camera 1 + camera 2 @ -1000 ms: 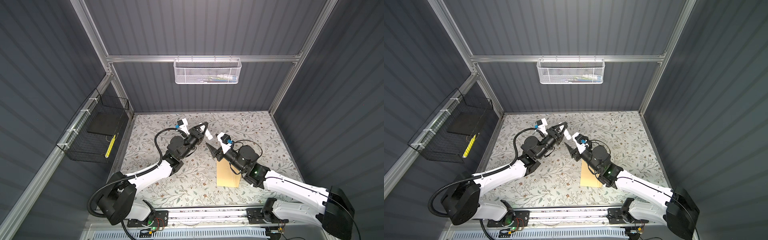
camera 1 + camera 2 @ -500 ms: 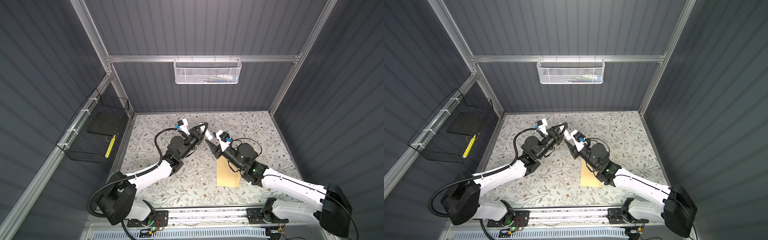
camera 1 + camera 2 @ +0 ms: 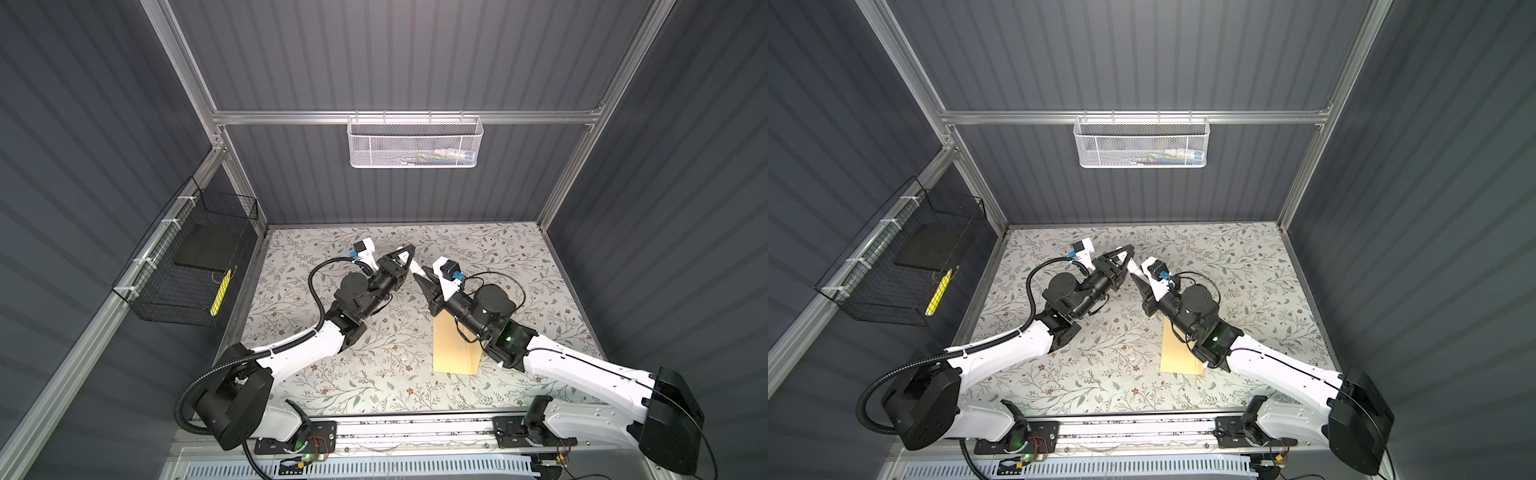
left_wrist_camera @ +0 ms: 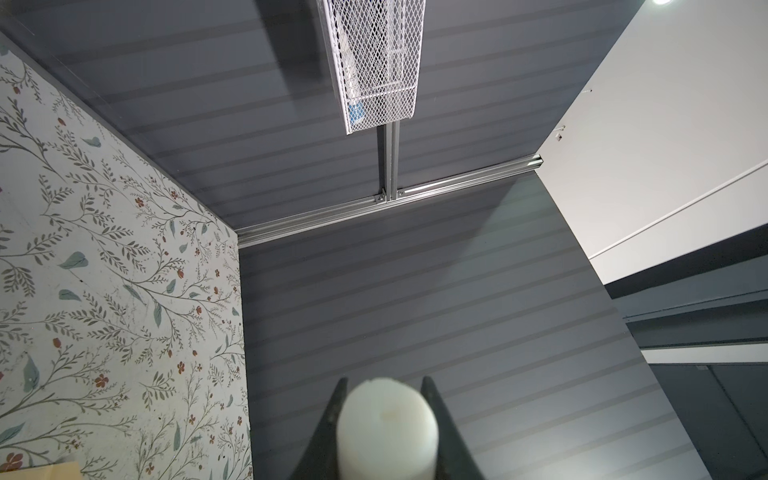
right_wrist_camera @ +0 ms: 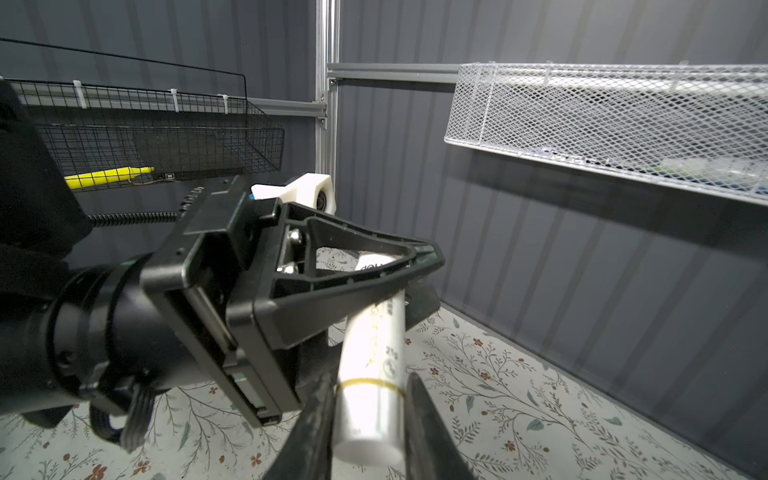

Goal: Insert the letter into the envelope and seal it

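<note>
The stick is pinched just at its short end by my right gripper, so my left gripper should turn the stick upright and my right gripper should take hold again above the yellow ring (image 5: 379, 348).
A small white cylindrical stick (image 3: 417, 270) hangs in the air between both arms above the floral table. My left gripper (image 3: 409, 257) is shut on one end of it, and the left wrist view shows the stick's round end (image 4: 386, 428) wedged between the two fingers. My right gripper (image 5: 370, 380) is shut on the other end, its fingers pressing both sides just past a yellow ring. The tan envelope (image 3: 455, 353) lies flat on the table, partly under the right arm, and it shows in both top views (image 3: 1179, 353). The letter is out of view.
A white mesh basket (image 3: 415, 143) with small items hangs on the back wall. A black wire basket (image 3: 195, 266) on the left wall holds a yellow marker (image 3: 220, 291) and a dark pad. The right wrist view shows the left gripper's body (image 5: 232, 291) close in front.
My right gripper has moved up and left to the stick and has closed on its free end. The left gripper has kept still, holding the stick.
</note>
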You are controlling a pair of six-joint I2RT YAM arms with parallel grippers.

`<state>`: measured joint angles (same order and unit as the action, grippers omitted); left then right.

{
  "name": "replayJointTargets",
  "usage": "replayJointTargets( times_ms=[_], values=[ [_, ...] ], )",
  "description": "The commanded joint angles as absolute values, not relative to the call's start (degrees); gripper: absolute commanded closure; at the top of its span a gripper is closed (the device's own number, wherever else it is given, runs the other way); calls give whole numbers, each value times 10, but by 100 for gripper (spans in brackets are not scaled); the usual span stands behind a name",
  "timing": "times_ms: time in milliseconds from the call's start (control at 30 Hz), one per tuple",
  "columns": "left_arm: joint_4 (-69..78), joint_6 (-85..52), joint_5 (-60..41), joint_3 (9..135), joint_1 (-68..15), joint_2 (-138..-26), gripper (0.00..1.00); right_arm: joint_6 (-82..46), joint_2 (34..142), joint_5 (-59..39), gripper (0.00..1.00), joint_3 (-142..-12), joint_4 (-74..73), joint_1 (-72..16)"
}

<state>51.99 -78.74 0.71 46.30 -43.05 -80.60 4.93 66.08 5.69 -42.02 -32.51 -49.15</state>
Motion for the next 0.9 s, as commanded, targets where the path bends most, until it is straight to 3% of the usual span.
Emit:
replayJointTargets(
  times_ms=[0, 133, 333, 600, 667, 767, 867],
  values=[
    [553, -787, 0, 458, -432, -807, 100, -8, 659, 38, 78, -435, -328, -490],
    [579, -782, -3, 464, -432, -817, 100, -126, 651, 11, 80, -443, -338, -482],
    [639, -769, 1, 468, -436, -838, 100, -409, 655, -26, 81, -462, -343, -460],
    [684, -737, -4, 490, -444, -862, 100, -756, 652, 4, 80, -393, -393, -440],
    [684, -736, -5, 493, -445, -865, 100, -788, 646, 2, 72, -383, -403, -437],
    [668, -733, -9, 502, -444, -861, 100, -757, 607, -14, 50, -383, -373, -429],
    [576, -665, -53, 538, -434, -829, 100, -633, 531, 7, 26, -374, -284, -424]
  ],
)
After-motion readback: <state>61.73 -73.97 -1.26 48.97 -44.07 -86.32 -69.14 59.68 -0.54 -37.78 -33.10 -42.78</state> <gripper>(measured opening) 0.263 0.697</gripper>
